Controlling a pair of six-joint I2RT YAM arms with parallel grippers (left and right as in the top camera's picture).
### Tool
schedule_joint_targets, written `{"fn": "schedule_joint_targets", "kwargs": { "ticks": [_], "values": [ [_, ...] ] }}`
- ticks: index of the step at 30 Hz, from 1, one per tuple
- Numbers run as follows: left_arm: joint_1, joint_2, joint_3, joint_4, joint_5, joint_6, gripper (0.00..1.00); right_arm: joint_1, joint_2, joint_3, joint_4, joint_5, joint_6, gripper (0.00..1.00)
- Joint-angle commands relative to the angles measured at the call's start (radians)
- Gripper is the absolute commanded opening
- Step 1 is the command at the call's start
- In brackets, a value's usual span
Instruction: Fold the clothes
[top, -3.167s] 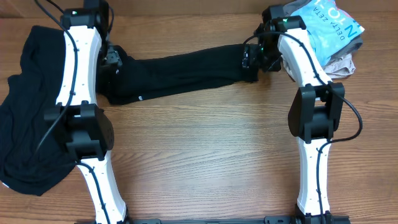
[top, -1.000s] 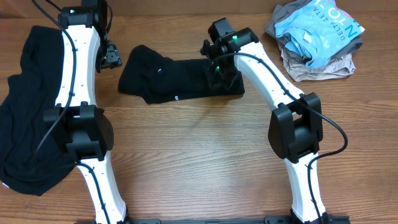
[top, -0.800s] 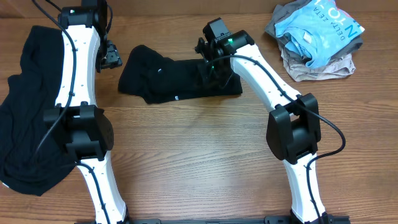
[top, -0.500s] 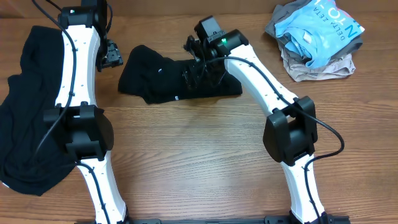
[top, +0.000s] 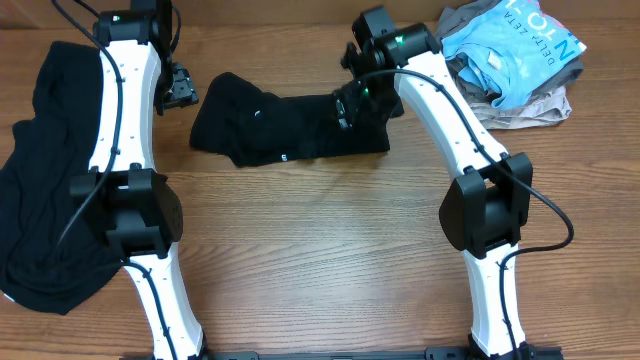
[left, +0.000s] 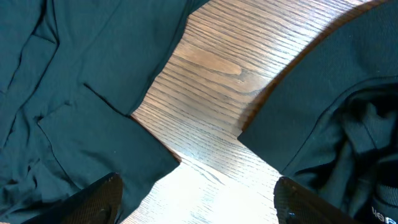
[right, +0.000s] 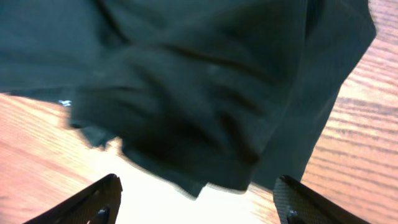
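My right gripper should grab the black shirt's outer end edge (top: 386, 136) while my left gripper grabs the opposite end, because the middle of the shirt is bunched up in loose folds.
A black shirt (top: 270, 130) lies folded into a short bundle at the back middle of the table, with a small white label (top: 285, 157) on its front edge. My right gripper (top: 350, 105) hovers over its right end, open, with nothing between its fingers; in the right wrist view the shirt (right: 205, 87) fills the area above the gripper (right: 198, 208). Left of the bundle my left gripper (top: 178, 90) is open and empty. Its wrist view shows it (left: 199, 208) over bare wood between two black cloths. Another black shirt (top: 40, 190) lies heaped at the far left.
A light blue printed garment (top: 515, 45) lies on a beige one (top: 500, 105) in a pile at the back right corner. The wooden table (top: 320, 260) runs to the front between the two arm bases.
My right gripper opened, let go of the folded black shirt's right end, swung left over it, then drew back up and to the right. The left arm has not moved.
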Motion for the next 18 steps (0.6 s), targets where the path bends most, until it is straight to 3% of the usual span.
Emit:
{"fn": "schedule_joint_targets", "kwargs": {
  "ticks": [1,6,11,18],
  "values": [
    [0.003,-0.026,0.026,0.003,0.011,-0.005,0.8,0.013,-0.019,-0.102,0.063,0.02,0.002,0.85],
    [0.003,-0.026,0.026,0.003,0.011,0.002,0.8,0.016,-0.019,-0.183,0.162,0.016,-0.003,0.81],
    [0.003,-0.026,0.026,0.003,0.011,0.002,0.8,0.016,-0.021,-0.158,0.216,-0.009,0.0,0.49],
    [0.003,-0.026,0.026,0.005,0.01,0.003,0.8,0.016,-0.021,-0.072,0.227,-0.011,0.001,0.16]
  ]
}}
